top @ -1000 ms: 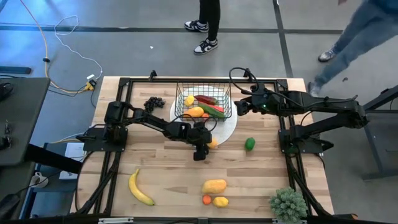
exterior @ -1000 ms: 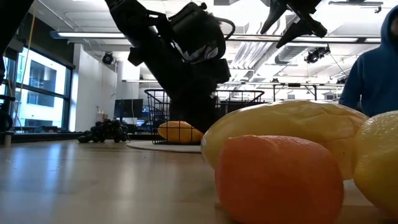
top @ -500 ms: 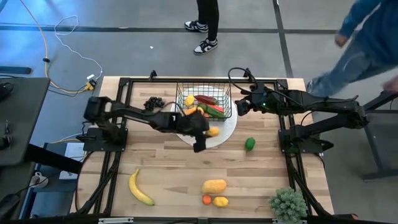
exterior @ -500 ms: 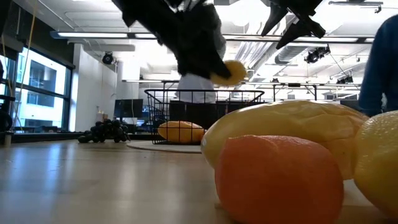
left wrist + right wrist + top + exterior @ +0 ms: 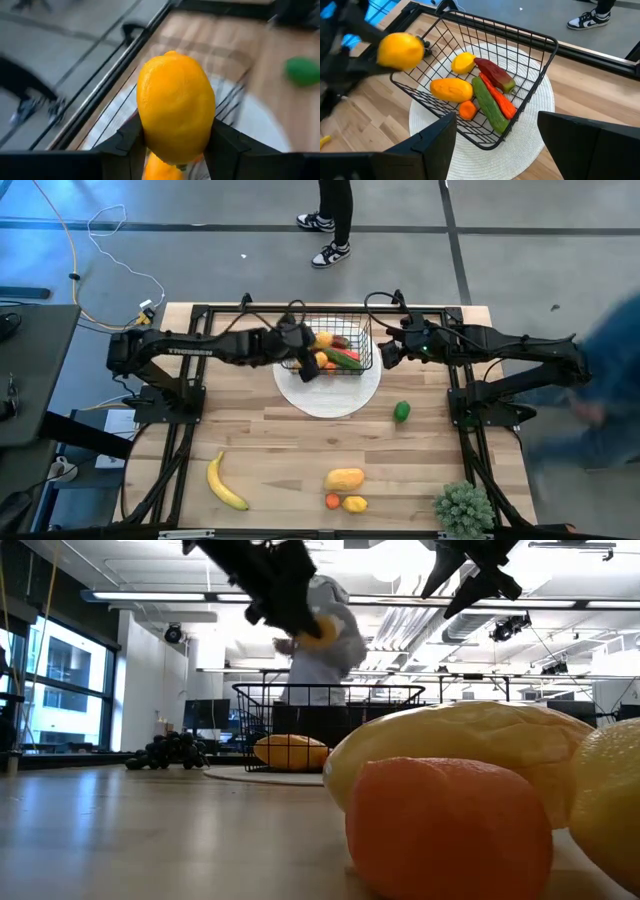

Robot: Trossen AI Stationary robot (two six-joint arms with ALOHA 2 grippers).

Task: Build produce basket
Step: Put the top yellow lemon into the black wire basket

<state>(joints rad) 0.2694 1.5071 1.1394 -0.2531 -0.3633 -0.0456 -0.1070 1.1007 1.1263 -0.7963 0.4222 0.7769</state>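
Observation:
I should move my right gripper next to the green fruit beside the white round disc and close it around the green fruit's middle (image 5: pixel 402 412).
The black wire basket (image 5: pixel 356 358) stands on a white round disc (image 5: pixel 345 395), seen again in the right wrist view (image 5: pixel 540 50). In it lie a lemon (image 5: pixel 463 62), an orange-yellow fruit (image 5: pixel 451 89), a small orange (image 5: pixel 467 109), a cucumber (image 5: pixel 487 104), a red chili (image 5: pixel 501 101) and a red-green pepper (image 5: pixel 494 73). My left gripper (image 5: pixel 308 355) hangs over the basket's left part, shut on a yellow-orange fruit (image 5: pixel 322 339). My right gripper (image 5: pixel 385 353) hovers open just right of the basket. My left gripper (image 5: pixel 172 145) pinches the yellow-orange fruit (image 5: pixel 172 100) between its two fingers (image 5: pixel 130 142), which sit on opposite sides of its lower half (image 5: pixel 155 135). The fruit (image 5: pixel 318 630) is lifted clear, well above the basket's rim (image 5: pixel 330 688).
Dark grapes (image 5: pixel 248 345) lie left of the basket, and a green fruit (image 5: pixel 401 411) lies right of the disc. Near the front edge lie a banana (image 5: pixel 226 480), a yellow fruit (image 5: pixel 344 478), a small orange (image 5: pixel 332 501) and a lemon (image 5: pixel 354 503). A spiky plant (image 5: pixel 463 508) stands at the near right corner. A person (image 5: pixel 335 215) stands beyond the far edge.
My left gripper has lifted the yellow-orange fruit from beside the disc's near edge. It has carried the fruit up and toward the table's far edge, to above the basket's left part. My right gripper has kept still. A person at the right has moved along the table's right side.

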